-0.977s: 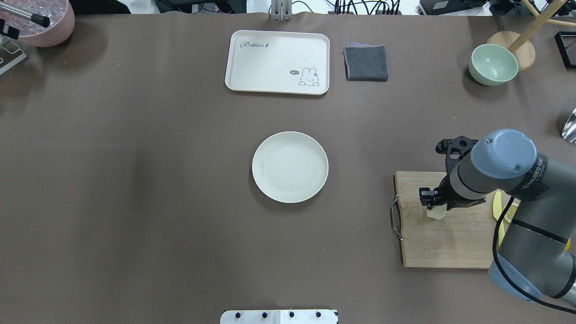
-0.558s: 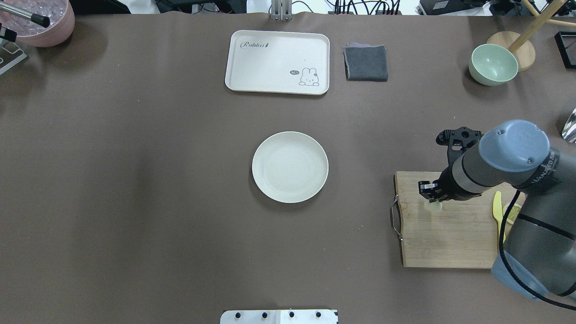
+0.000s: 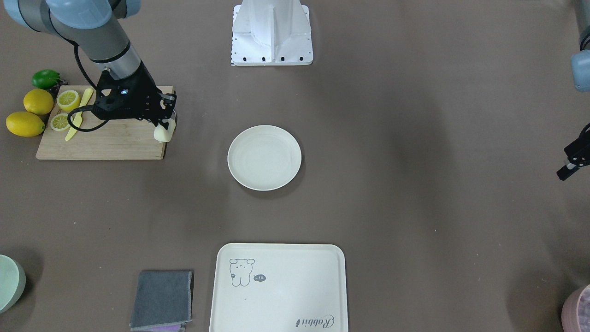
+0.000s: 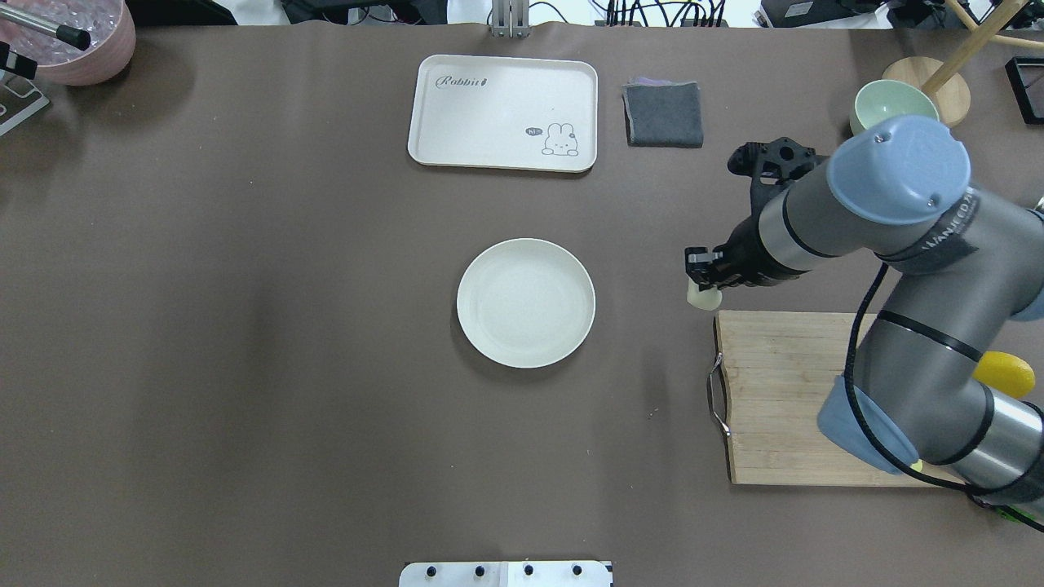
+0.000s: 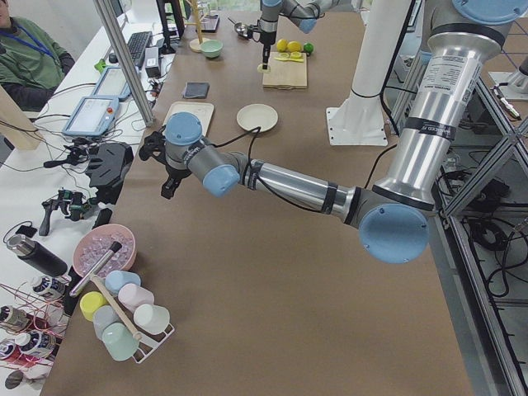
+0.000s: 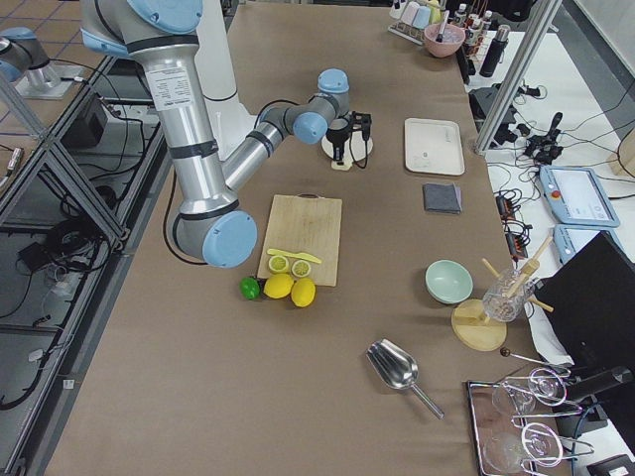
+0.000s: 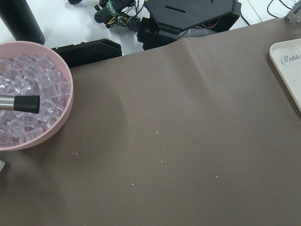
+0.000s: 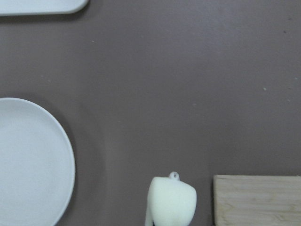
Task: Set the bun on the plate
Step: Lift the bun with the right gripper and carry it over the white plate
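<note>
I should release the bun with my right gripper inside the plate's rim (image 3: 282,139) toward the white mount, away from the cutting board.
The bun (image 4: 703,297), a small pale cream lump, hangs from my right gripper (image 4: 704,275), which is shut on it. It is above the brown table just past the wooden cutting board's (image 4: 783,391) far left corner. In the right wrist view the bun (image 8: 172,203) sits at the bottom edge, with the plate (image 8: 33,160) to its left. The round off-white plate (image 4: 526,302) lies at the table's middle with nothing on it, well apart from the bun. My left gripper (image 3: 573,160) is far off at the table's other end; its fingers are too small to read.
On the board's far side from the plate lie lemon halves (image 3: 64,108) and a yellow knife, with whole lemons (image 3: 30,113) beside them. A rabbit tray (image 4: 503,112), a grey cloth (image 4: 663,114) and a green bowl (image 4: 885,102) stand at the far side. A pink ice bowl (image 7: 28,94) is near my left arm.
My right gripper has lifted the bun off the cutting board and carried it away from the robot and leftward, past the board's corner, closer to the plate.
</note>
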Controlling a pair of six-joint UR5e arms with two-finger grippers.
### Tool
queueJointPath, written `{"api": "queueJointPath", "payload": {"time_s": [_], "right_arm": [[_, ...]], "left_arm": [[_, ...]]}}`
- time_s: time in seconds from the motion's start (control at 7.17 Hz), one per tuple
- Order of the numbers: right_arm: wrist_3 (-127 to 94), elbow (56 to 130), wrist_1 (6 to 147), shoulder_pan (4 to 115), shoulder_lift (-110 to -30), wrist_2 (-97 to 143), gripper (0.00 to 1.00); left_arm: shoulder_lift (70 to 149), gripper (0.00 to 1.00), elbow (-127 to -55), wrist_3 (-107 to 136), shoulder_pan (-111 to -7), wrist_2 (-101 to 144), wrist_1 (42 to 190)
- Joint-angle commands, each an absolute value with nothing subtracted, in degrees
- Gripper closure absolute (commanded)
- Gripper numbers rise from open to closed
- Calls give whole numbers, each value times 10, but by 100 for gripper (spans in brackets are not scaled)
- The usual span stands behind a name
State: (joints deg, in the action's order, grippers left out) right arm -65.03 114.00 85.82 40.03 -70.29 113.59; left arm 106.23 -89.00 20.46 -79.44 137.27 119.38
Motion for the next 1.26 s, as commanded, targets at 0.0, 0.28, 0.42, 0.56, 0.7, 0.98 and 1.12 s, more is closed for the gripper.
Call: {"api": "queueJointPath", "payload": {"time_s": [0.0,0.28,0.42,0.56,0.7,0.98,1.12], "right_arm": [[-629,1098,837,399,-629,1135,100],[-627,1052,833,389,-573,1135,100],[-618,1016,816,382,-551,1135,100],[-618,984,769,375,-549,1135,100],[-618,958,732,365,-548,1134,100],[-609,947,727,351,-545,1135,100],[-610,947,727,339,-542,1135,57]], "left_arm": [[1068,2,-881,205,-793,1373,1195],[1072,2,-882,206,-793,1373,1195],[1073,2,-884,206,-793,1373,1196],[1074,2,-885,209,-793,1373,1196],[1074,2,-883,208,-793,1373,1197],[1072,2,-883,210,-793,1373,1199],[1071,2,-884,210,-793,1373,1200]]}}
